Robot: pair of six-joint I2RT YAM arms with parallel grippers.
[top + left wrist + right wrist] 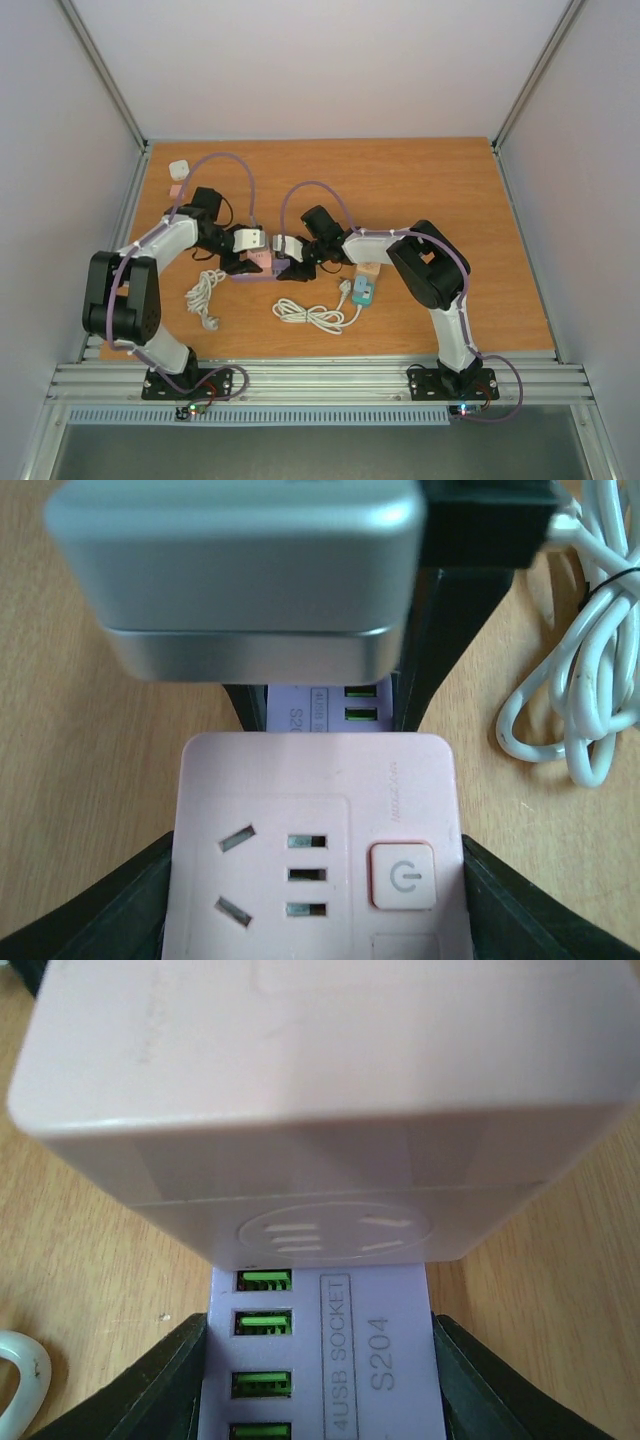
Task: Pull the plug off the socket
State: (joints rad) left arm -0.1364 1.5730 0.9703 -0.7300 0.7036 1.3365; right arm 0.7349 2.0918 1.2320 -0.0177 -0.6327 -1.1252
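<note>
My left gripper will put the pink socket cube down and let go of it on the bare wood [215, 166] near the table's far edge, beside the white plug.
A pink socket cube [318, 820] with a power button lies between my left gripper's [318, 905] black fingers [120, 920], which are shut on its sides. A lavender power strip with four USB ports runs beneath the cube with no gap showing. My right gripper [322, 1385] is shut on the power strip, fingers [165, 1385] on both flanks. The cube [320, 1110] fills the upper right wrist view. From above, the two grippers [240, 262] [293, 268] face each other mid-table with the cube [262, 262] between them.
A coiled white cable [205, 292] lies left of centre and another [310, 315] lies near the front. A teal adapter [362, 291] and a wooden block [370, 268] sit under the right arm. A white plug [179, 168] rests at the far left.
</note>
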